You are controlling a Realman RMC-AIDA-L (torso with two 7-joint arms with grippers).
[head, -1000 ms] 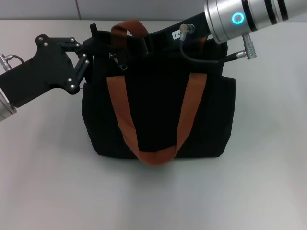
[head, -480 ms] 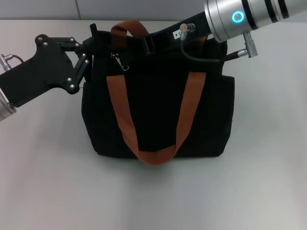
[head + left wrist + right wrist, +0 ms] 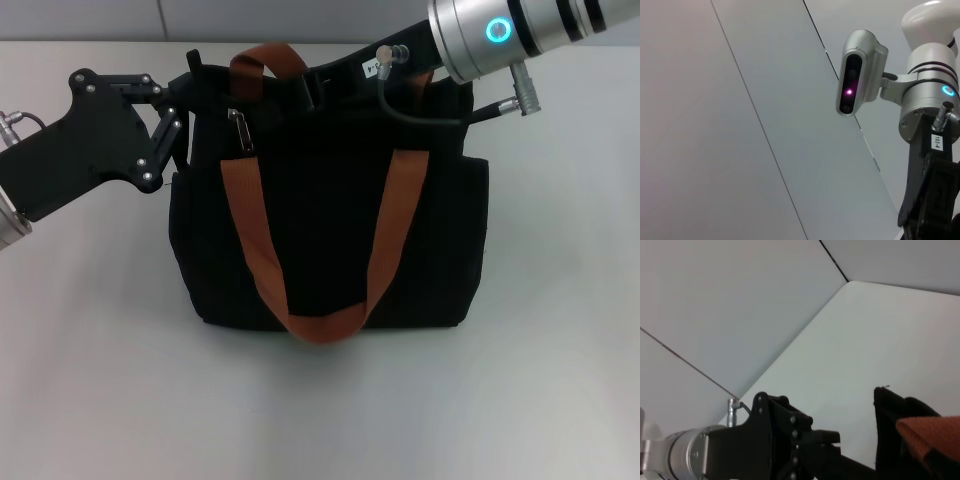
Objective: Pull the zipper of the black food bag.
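Note:
My right gripper should open its fingers, as the zipper pull tab hangs free past them, then reach toward my left gripper and take the tab [image 3: 241, 131] before pulling.
The black food bag [image 3: 330, 230] stands upright in the middle of the white table, with two brown-orange strap handles [image 3: 250, 230]. The silver zipper pull tab [image 3: 241, 132] hangs near the bag's top left, beside the left strap. My left gripper [image 3: 192, 92] is at the bag's top left corner, shut on the top edge. It also shows in the right wrist view [image 3: 840, 455], reaching to the bag's corner [image 3: 887, 405]. My right gripper [image 3: 318, 88] is over the middle of the bag's top edge, dark against the black fabric.
The white table [image 3: 560, 380] spreads around the bag, with a wall seam behind. The right arm's silver wrist [image 3: 500, 35] and cable [image 3: 400, 105] hang over the bag's top right. The left wrist view shows only the wall and the right arm's wrist [image 3: 927, 100] and gripper.
The silver pull tab has swung from slanted to hanging straight. The right arm and the left gripper have each risen slightly. The bag has stayed in place.

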